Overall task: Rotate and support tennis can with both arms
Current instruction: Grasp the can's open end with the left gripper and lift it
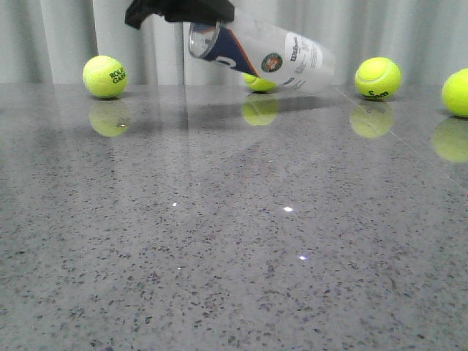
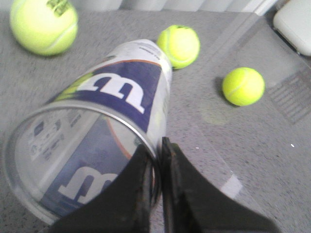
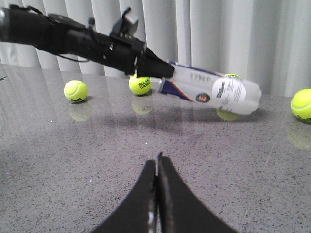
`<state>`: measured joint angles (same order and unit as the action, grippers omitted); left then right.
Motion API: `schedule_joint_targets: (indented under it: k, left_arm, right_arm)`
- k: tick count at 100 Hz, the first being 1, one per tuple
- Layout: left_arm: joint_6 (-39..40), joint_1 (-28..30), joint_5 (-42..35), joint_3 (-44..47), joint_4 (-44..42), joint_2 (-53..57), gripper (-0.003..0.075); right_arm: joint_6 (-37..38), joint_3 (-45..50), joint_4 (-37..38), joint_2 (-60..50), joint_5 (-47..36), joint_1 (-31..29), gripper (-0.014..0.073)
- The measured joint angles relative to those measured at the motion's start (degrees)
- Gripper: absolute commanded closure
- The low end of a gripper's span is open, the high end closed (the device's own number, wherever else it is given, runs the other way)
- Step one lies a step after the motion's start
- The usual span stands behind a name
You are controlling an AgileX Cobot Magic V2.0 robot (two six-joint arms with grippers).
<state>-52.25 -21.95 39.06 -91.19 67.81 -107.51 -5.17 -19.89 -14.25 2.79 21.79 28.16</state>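
Note:
My left gripper should stand the tennis can upright. It will let go of it on the bare grey table (image 1: 207,141) below its opening.
The tennis can (image 1: 281,57) is a clear cylinder with a navy and white Wilson label. It hangs tilted above the far table, open mouth up at the left, closed end low at the right. My left gripper (image 2: 156,146) is shut on the can's metal rim, one finger inside the mouth and one outside. The front view shows that left gripper (image 1: 191,17) at the top edge. In the right wrist view the can (image 3: 214,92) is far ahead, held by the left arm (image 3: 82,40). My right gripper (image 3: 158,160) is shut and empty, low over bare table, well short of the can.
Yellow-green tennis balls lie along the back of the grey speckled table: one at the left (image 1: 104,76), one behind the can (image 1: 259,82), two at the right (image 1: 377,77) (image 1: 458,92). A white object (image 2: 294,26) sits beyond the table edge. Pale curtains close off the back.

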Motion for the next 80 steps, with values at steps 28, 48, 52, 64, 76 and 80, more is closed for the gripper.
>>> schedule_joint_targets:
  k: [28,48,52,64,76,80]
  left_arm:
    - [6.88,-0.43,8.25,0.00,-15.67,13.99,0.0739]
    - [20.47,-0.43,19.75,-0.85,-32.31,21.39,0.0739]
    - [23.77,-0.43,23.68,-1.65,-35.43,22.33,0.0739]
    - [31.77,-1.81,31.74,-4.61,-46.68,24.19,0.0739]
    - [37.76,-5.72,33.06,-6.45,-55.73,26.26,0.0739]
    - [39.25,-7.18,33.18,-6.58,-57.85,27.03,0.0739]
  right_arm:
    - [0.00,0.00,0.00,0.00,0.00,0.00,0.0654]
    - [0.00,0.00,0.00,0.00,0.00,0.00,0.0654]
    - [0.00,0.00,0.00,0.00,0.00,0.00,0.0654]
    - [0.00,0.00,0.00,0.00,0.00,0.00,0.0654]
    - [0.00,0.00,0.00,0.00,0.00,0.00,0.0654]
    - [0.00,0.00,0.00,0.00,0.00,0.00,0.0654]
